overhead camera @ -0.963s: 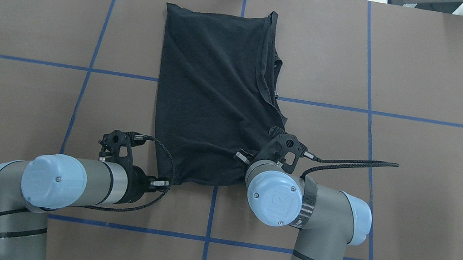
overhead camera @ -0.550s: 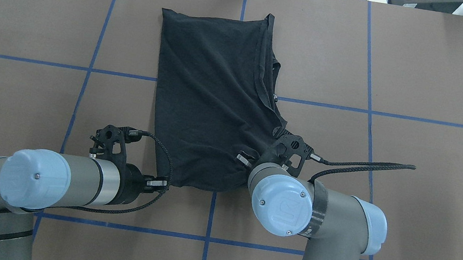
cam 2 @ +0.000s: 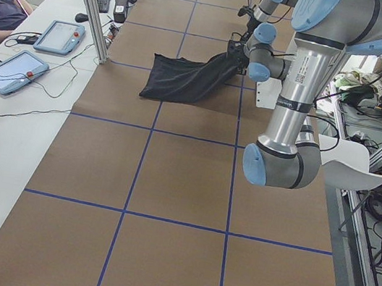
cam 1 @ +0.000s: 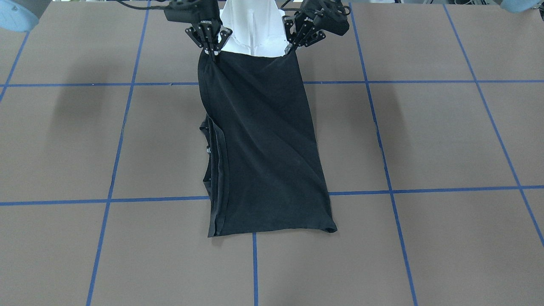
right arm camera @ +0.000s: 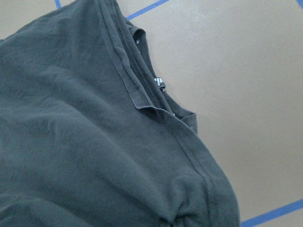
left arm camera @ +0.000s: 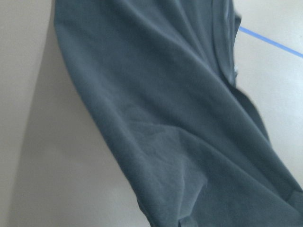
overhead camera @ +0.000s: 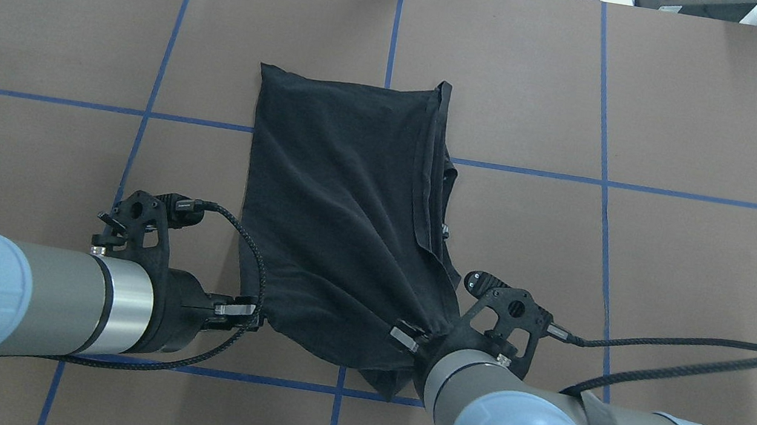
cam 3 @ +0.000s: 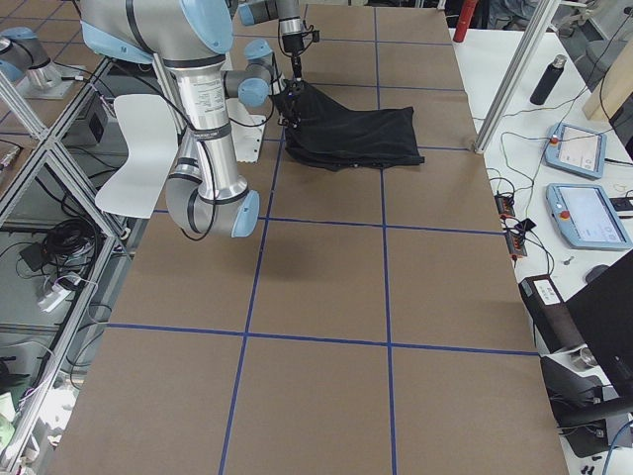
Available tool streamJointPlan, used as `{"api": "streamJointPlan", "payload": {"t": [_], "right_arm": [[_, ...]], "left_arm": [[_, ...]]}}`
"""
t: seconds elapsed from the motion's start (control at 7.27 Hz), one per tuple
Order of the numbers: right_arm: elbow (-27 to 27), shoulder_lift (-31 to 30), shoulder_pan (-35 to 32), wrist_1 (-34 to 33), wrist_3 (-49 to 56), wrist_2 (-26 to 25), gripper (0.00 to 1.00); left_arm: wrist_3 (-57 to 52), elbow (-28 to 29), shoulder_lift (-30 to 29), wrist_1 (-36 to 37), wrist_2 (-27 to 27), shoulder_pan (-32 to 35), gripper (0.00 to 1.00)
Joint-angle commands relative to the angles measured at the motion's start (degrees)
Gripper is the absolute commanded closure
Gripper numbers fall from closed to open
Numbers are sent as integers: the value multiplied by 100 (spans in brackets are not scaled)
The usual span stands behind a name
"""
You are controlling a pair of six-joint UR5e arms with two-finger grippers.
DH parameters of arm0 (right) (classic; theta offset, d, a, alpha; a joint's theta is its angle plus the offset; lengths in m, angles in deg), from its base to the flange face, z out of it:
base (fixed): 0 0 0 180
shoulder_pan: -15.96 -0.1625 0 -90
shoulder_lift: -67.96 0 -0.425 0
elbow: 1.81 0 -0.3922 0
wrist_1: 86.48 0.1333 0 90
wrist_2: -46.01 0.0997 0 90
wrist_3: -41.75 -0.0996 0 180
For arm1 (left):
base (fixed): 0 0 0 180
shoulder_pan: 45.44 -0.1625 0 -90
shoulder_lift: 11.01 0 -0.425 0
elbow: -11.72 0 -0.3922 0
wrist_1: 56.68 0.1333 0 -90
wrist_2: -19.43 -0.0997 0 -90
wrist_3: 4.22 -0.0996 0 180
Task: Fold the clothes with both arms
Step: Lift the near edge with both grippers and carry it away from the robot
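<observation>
Next, my left gripper lays the near corner of the black T-shirt down just short of its curled far corner (cam 1: 326,227). That near corner is now lifted.
The black T-shirt (overhead camera: 335,199) lies folded in a long strip, plain black side up, with no print showing. Its far end rests on the brown table (overhead camera: 699,125) and its near end is lifted. My left gripper (overhead camera: 258,314) is shut on the near left corner; it also shows in the front-facing view (cam 1: 290,50). My right gripper (overhead camera: 423,343) is shut on the near right corner, where hems bunch; it shows in the front-facing view (cam 1: 212,54). The shirt (cam 1: 263,148) hangs taut between them. Both wrist views show only cloth (left arm camera: 165,118) (right arm camera: 71,142) and table.
Blue tape lines (overhead camera: 605,201) grid the table. The white pedestal base (cam 1: 250,25) stands right behind the grippers. A side bench with tablets (cam 2: 12,69), a metal post (cam 2: 90,1) and a bottle (cam 3: 547,79) lines the far edge.
Both grippers have drawn back toward the robot's base with the shirt's corners in them. The shirt has slid toward the robot, its far edge now close to the cross line.
</observation>
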State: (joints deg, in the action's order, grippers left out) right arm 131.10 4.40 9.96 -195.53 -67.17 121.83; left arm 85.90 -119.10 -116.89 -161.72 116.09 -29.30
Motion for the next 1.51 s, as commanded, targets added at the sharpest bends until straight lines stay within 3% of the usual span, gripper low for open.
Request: {"api": "streamJointPlan", "payload": {"t": [0.0,0.28,0.55,0.96,1.38], "right_arm": [[342,132,-180,-424,45,-6,100],[19,438,-541,-406,98,3,100],[-823,1140,-997,-389,124,20,100],[-1345,1476,-1525,-380,352,99,100],[-2257,2021,-2026,-336,572,319,100]], "left_arm": [[-100,-16,-160,335,249,134,100],[-643,475,-511,344,257,659,100],[-846,941,-906,379,266,1143,100],[-1742,1118,-1057,766,634,2082,100],[-2226,2574,-1969,740,618,2585,100]]}}
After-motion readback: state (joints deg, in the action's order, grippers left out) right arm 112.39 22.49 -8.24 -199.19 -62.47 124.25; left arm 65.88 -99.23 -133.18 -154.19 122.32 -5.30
